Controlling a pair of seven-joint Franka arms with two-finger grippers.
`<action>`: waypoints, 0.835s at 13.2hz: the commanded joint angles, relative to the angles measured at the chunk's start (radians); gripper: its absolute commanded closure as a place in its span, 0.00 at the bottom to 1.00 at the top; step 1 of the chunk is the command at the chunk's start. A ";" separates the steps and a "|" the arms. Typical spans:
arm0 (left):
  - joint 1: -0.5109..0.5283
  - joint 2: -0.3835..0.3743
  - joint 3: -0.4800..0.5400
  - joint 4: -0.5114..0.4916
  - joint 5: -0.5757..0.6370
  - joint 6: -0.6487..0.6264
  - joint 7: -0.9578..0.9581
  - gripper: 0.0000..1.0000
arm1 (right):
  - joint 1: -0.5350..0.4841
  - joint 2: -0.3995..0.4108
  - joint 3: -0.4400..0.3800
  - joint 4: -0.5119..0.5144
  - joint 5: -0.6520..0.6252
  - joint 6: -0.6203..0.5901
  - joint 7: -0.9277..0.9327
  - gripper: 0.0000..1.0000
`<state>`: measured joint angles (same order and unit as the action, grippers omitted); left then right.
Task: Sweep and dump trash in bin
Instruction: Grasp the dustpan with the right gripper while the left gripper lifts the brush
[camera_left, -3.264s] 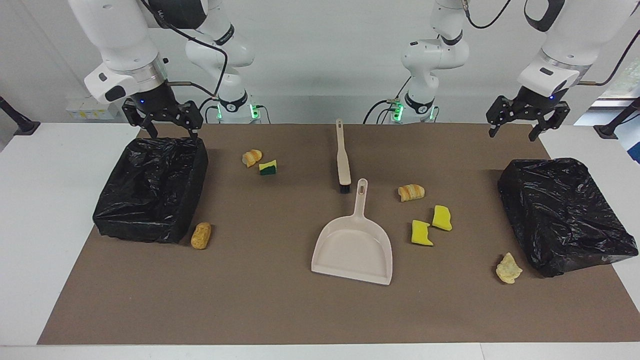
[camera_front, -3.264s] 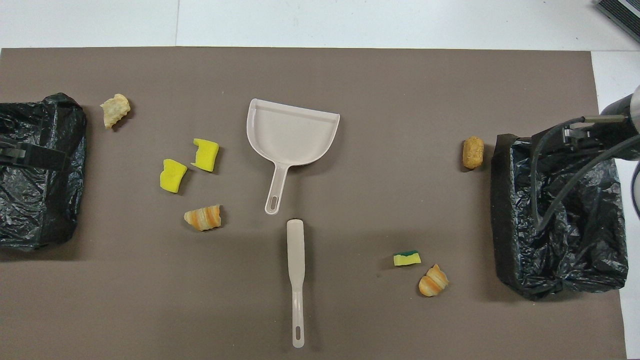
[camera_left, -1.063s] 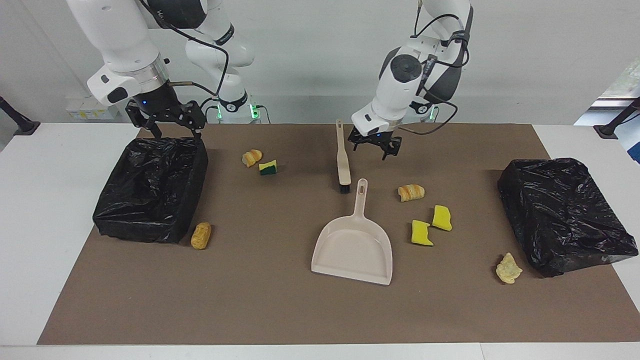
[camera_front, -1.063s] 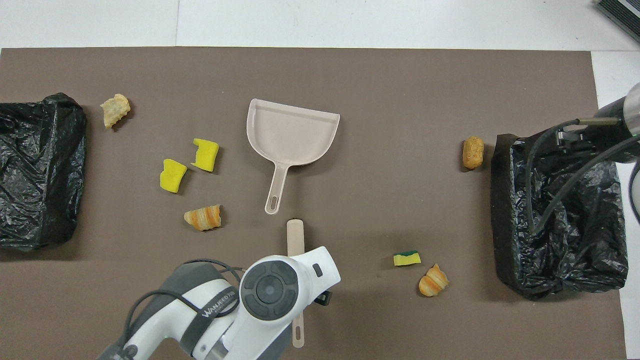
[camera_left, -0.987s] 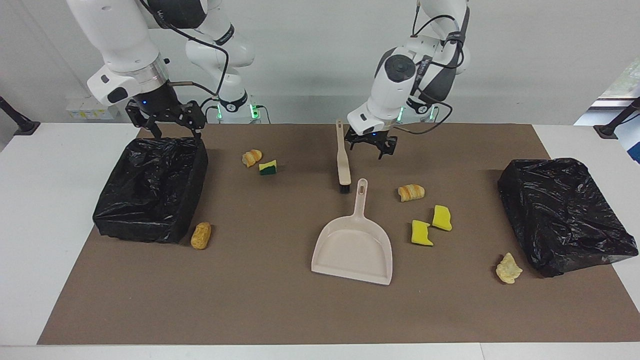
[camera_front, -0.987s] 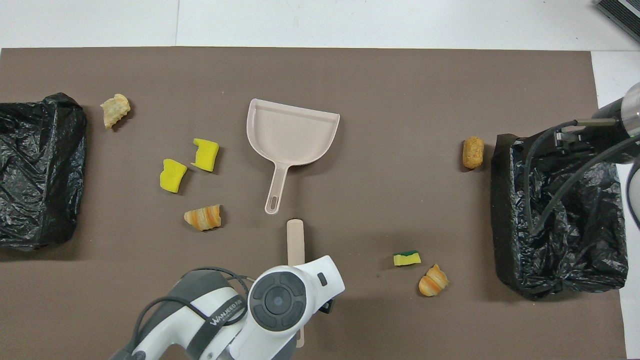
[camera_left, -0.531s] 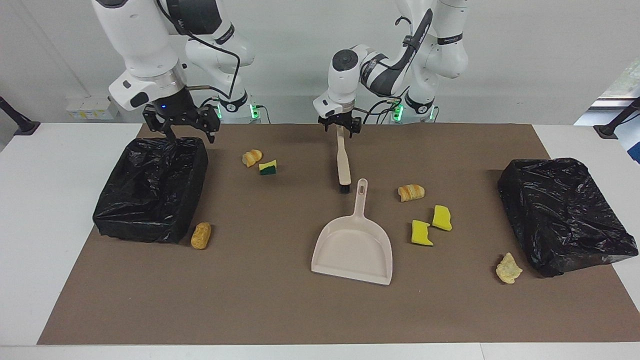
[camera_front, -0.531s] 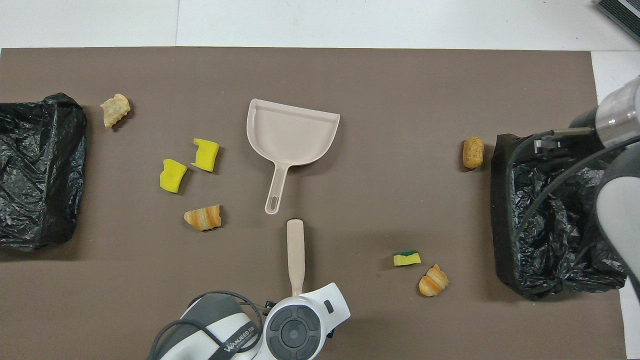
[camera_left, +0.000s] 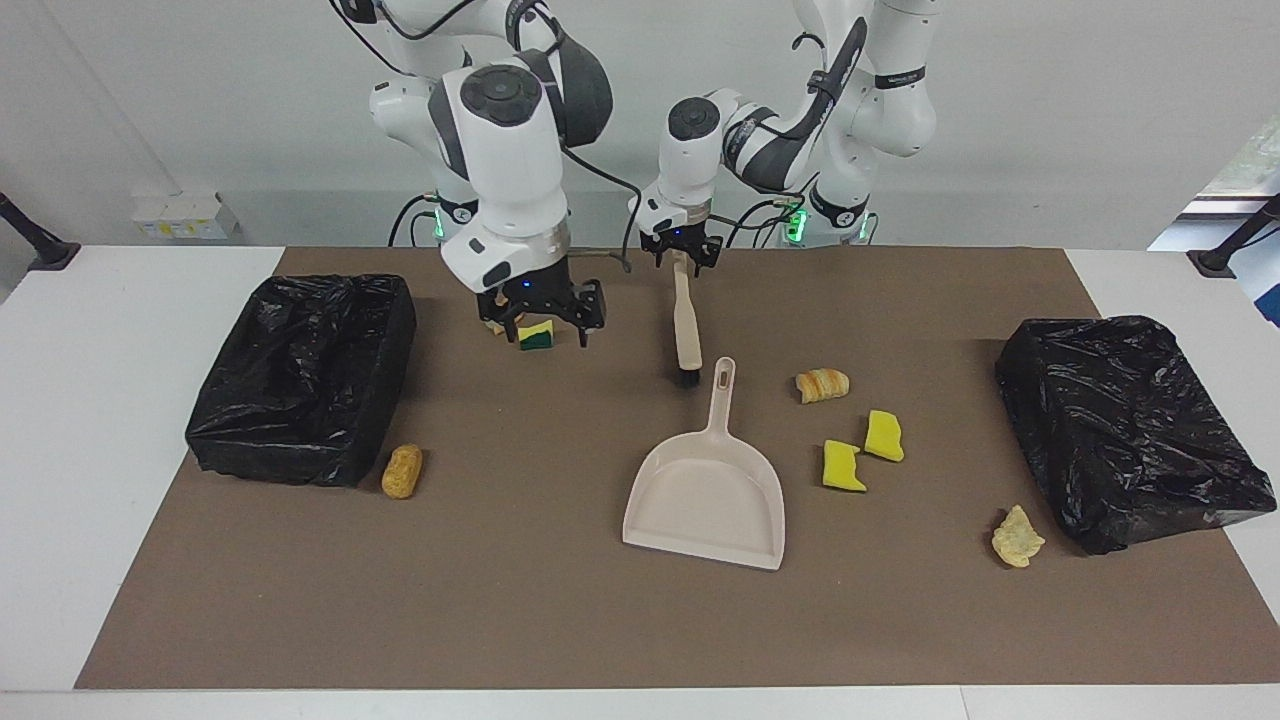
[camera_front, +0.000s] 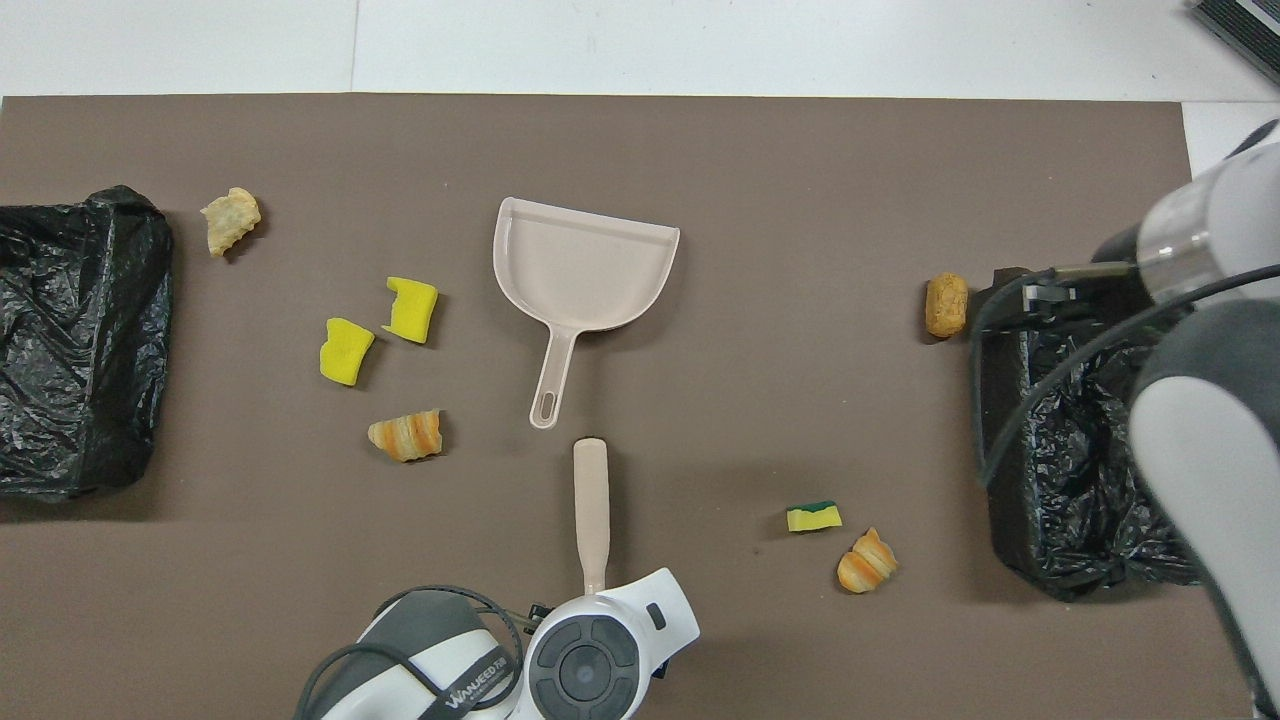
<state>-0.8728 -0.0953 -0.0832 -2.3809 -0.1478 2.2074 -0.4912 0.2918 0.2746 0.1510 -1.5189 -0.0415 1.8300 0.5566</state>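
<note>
The beige dustpan's handle (camera_front: 553, 377) points toward the brush. My right gripper will go to it next and close there.
The beige brush (camera_left: 686, 325) (camera_front: 590, 500) lies on the brown mat, bristles toward the beige dustpan (camera_left: 705, 495) (camera_front: 585, 265). My left gripper (camera_left: 683, 256) sits low at the end of the brush handle nearest the robots; the overhead view hides it under its wrist. My right gripper (camera_left: 540, 325) hangs open high above the mat, near the inner edge of its bin in the overhead view. Trash lies around: two yellow sponges (camera_left: 884, 436) (camera_left: 843, 467), bread lumps (camera_left: 822, 384) (camera_left: 404, 471) and a pale lump (camera_left: 1017, 537).
Two bins lined with black bags stand on the mat, one at the right arm's end (camera_left: 300, 370) and one at the left arm's end (camera_left: 1130, 430). White table (camera_left: 100, 450) borders the mat on all sides but the robots' side.
My right arm has swung from over its bin toward the dustpan. My left gripper has moved from over its bin onto the handle's end and stayed there.
</note>
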 joint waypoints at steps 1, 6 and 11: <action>-0.021 0.000 0.017 -0.029 0.016 0.047 -0.029 0.26 | 0.048 0.107 -0.002 0.089 -0.034 0.020 0.029 0.00; -0.015 0.002 0.017 -0.029 0.016 0.051 -0.030 0.37 | 0.156 0.400 -0.015 0.382 -0.078 0.093 0.182 0.00; 0.011 0.000 0.019 -0.031 0.016 0.003 -0.029 0.98 | 0.274 0.471 -0.022 0.384 -0.093 0.164 0.333 0.04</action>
<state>-0.8710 -0.0831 -0.0734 -2.3901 -0.1472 2.2251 -0.5090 0.5267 0.7101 0.1389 -1.1758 -0.1063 1.9889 0.8247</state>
